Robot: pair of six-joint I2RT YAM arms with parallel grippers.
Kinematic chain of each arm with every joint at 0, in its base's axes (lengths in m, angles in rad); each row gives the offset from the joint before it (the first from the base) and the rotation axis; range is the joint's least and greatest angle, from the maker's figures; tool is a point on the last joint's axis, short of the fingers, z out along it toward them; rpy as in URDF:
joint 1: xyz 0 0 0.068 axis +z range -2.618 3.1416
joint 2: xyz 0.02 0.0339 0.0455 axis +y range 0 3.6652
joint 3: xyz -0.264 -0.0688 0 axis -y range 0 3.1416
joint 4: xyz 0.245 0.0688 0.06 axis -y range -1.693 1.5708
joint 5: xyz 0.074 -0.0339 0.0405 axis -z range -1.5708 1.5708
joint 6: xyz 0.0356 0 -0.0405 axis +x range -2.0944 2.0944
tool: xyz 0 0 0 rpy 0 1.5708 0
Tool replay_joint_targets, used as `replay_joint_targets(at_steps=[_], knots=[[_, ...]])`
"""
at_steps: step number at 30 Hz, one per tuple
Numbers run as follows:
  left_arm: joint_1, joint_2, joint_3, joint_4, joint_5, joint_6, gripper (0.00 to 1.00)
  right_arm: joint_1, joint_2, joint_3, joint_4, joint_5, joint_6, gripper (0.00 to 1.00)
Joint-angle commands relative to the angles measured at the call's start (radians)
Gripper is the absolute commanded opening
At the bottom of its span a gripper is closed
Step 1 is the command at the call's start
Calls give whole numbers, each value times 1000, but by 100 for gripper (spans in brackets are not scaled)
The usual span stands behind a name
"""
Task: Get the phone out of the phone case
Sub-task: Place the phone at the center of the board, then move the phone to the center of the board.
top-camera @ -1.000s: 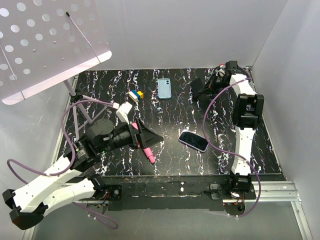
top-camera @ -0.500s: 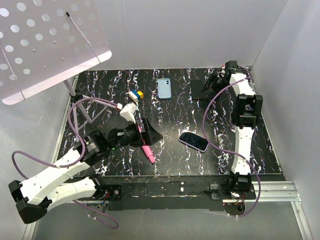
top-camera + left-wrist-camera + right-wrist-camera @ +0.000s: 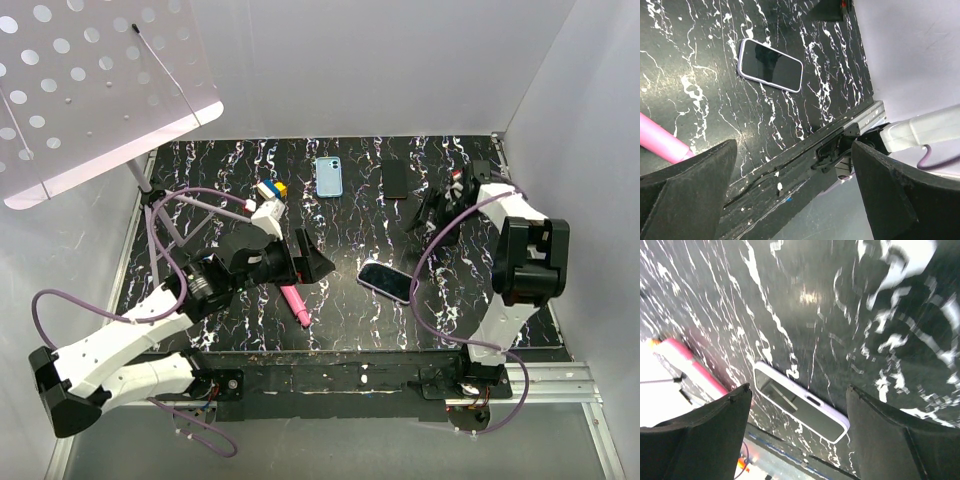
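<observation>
I need to next close my left gripper on the lavender case's end [image 3: 363,274] [image 3: 742,65] nearest the pink marker, pinching the edge around the phone.
The phone in its lavender case [image 3: 387,282] lies flat, dark screen up, right of the table's middle. It also shows as the phone [image 3: 771,66] in the left wrist view and as the case [image 3: 800,410] in the right wrist view. My left gripper [image 3: 312,262] hovers to its left, open and empty [image 3: 794,146]. Behind it and to the right, my right gripper [image 3: 432,208] is above the table, jaws open with nothing between them [image 3: 799,390]. The case lies below and between its fingers.
A black flat slab [image 3: 396,181] lies at the back, next to a light blue phone-shaped thing [image 3: 328,176]. A coloured cube [image 3: 270,189] sits back left and a pink marker [image 3: 295,303] lies under my left gripper. A perforated white board on a stand [image 3: 90,90] overhangs the left.
My right arm swung from the back right corner toward the middle and opened, leaving the black slab on the table. My left gripper moved right toward the phone and opened a little wider.
</observation>
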Motion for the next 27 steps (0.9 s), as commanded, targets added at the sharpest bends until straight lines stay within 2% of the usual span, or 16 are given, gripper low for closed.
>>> replay_joint_targets(at_steps=[1, 4, 8, 13, 15, 19, 23, 27], knots=[[6, 24, -41, 87, 47, -26, 98, 9, -109, -227, 194, -125, 7, 82], [6, 43, -66, 132, 47, -44, 98, 32, -143, -316, 228, -105, -2, 82], [6, 82, -42, 114, 47, -52, 98, 37, -154, -365, 249, -74, -3, 80], [6, 82, -46, 106, 41, -72, 98, 87, -178, -472, 323, -207, 106, 78], [5, 68, -54, 95, 35, -75, 98, 121, -210, -532, 347, -215, 132, 78], [6, 36, -61, 72, 5, -74, 98, 236, -287, -615, 370, -131, 171, 77], [8, 22, -63, 63, -20, -78, 98, 359, -294, -629, 378, -40, 191, 75], [8, 28, -54, 68, -12, -84, 98, 451, -300, -583, 285, 178, 185, 80]])
